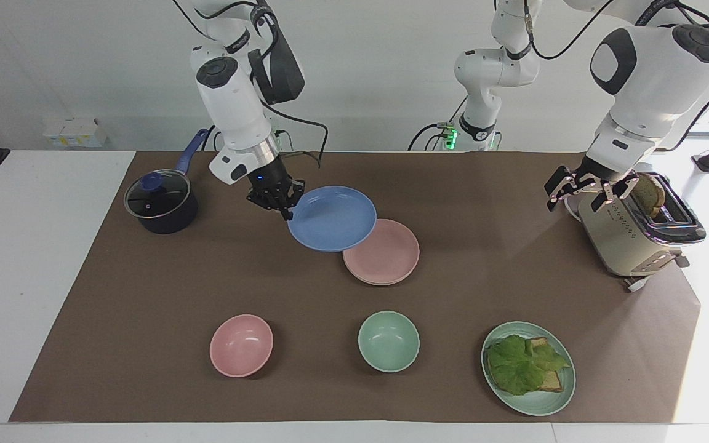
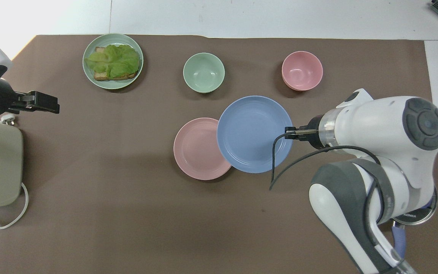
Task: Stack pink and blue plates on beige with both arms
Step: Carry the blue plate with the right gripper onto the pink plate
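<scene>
Next, my right gripper lets go of the blue plate squarely on top of the pink plate (image 2: 204, 149) at the middle of the mat. The blue plate is held level in the air now.
My right gripper (image 1: 288, 212) is shut on the rim of the blue plate (image 1: 333, 218) and holds it level in the air. The blue plate (image 2: 255, 133) overlaps the edge of the pink plate (image 1: 388, 255) that faces the right arm's end of the table. The pink plate (image 2: 196, 152) lies at the middle of the brown mat. A thin pale rim (image 1: 374, 282) under it is all that shows of the beige plate. My left gripper (image 1: 581, 195) waits open and holds nothing, beside the toaster (image 1: 631, 240).
A dark saucepan (image 1: 160, 206) with a glass lid stands near the right arm's base. Farther from the robots stand a pink bowl (image 1: 241, 345), a green bowl (image 1: 388, 341) and a green plate (image 1: 560, 394) with lettuce and bread. Bread sticks out of the toaster.
</scene>
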Controlling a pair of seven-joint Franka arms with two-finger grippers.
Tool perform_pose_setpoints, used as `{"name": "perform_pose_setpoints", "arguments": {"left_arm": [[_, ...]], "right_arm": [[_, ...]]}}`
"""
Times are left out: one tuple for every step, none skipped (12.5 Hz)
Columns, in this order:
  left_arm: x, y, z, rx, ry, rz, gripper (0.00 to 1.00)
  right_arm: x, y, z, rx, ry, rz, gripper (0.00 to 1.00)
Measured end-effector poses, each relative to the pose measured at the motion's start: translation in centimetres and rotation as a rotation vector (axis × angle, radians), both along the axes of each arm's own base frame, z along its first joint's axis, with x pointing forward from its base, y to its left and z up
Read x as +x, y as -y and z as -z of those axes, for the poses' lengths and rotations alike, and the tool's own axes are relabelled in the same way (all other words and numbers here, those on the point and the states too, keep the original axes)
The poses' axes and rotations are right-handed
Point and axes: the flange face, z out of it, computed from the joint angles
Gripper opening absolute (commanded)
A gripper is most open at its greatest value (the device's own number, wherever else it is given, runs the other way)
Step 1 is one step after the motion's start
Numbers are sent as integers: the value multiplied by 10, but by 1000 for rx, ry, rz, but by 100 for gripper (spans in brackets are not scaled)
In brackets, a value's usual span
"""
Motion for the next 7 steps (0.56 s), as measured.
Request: {"name": "perform_pose_setpoints", "arguments": {"left_arm": [[0, 0, 0, 0, 0, 0, 100], [0, 0, 0, 0, 0, 0, 100], [0, 0, 0, 0, 0, 0, 100], [0, 0, 0, 0, 0, 0, 100], [0, 0, 0, 0, 0, 0, 100], [0, 0, 0, 0, 0, 0, 100], [0, 0, 0, 0, 0, 0, 100]], "right_arm": [[1, -9, 4, 7, 4, -2, 0], [2, -15, 9, 13, 10, -5, 0], [4, -19, 15, 17, 10, -8, 0], [5, -22, 19, 19, 4, -12, 0], [6, -23, 22, 19, -2, -14, 0], [5, -28, 27, 19, -10, -22, 0], [3, -40, 34, 22, -12, -41, 0]]}}
